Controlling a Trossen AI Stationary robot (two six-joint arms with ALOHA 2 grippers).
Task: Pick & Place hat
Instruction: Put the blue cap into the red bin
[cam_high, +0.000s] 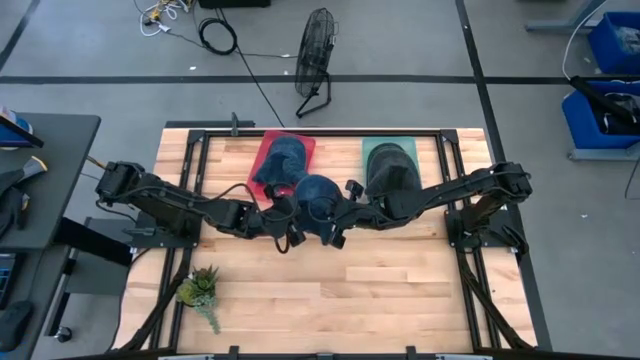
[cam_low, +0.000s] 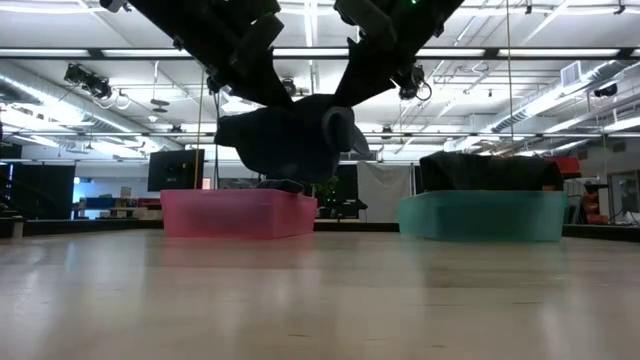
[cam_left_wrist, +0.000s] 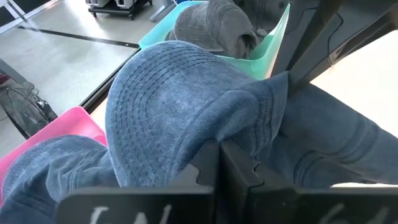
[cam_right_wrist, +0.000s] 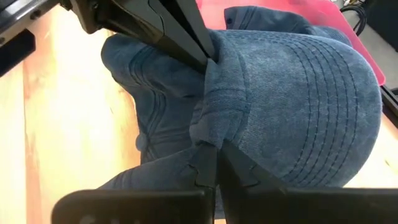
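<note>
My left gripper will let go of the blue denim cap on top of the other blue hat in the pink bin (cam_high: 288, 170) (cam_left_wrist: 65, 171).
A blue denim cap (cam_high: 318, 197) hangs in the air between my two grippers, clear of the table in the low view (cam_low: 285, 140). My left gripper (cam_high: 300, 213) comes from the table's left and is shut on it. My right gripper (cam_high: 337, 213) comes from the right and is shut on its other side. The stitched brim (cam_left_wrist: 161, 93) curves up between them. Behind the cap, a pink bin (cam_high: 286, 160) holds another blue hat (cam_left_wrist: 50, 168). A green bin (cam_high: 391, 160) holds a dark grey hat (cam_left_wrist: 214, 28). My left gripper pinches a fold of denim (cam_left_wrist: 231, 127) at the crown's edge, beside the brim, between its two fingers. It comes slanting down from the table's left. The cap is lifted clear and sags below the fingers. My right gripper pinches the crown's edge (cam_right_wrist: 211, 134) next to the brim (cam_right_wrist: 311, 93) between its two fingers, slanting down from the table's right, opposite the left gripper's fingers (cam_right_wrist: 186, 37). The cap hangs clear of the table, bunched between the two holds.
The pink bin (cam_low: 240, 213) and green bin (cam_low: 485, 215) stand side by side at the table's far edge. A small potted plant (cam_high: 200, 290) sits near the left near corner. Bare wood (cam_high: 350, 290) lies between the cap and the near edge.
</note>
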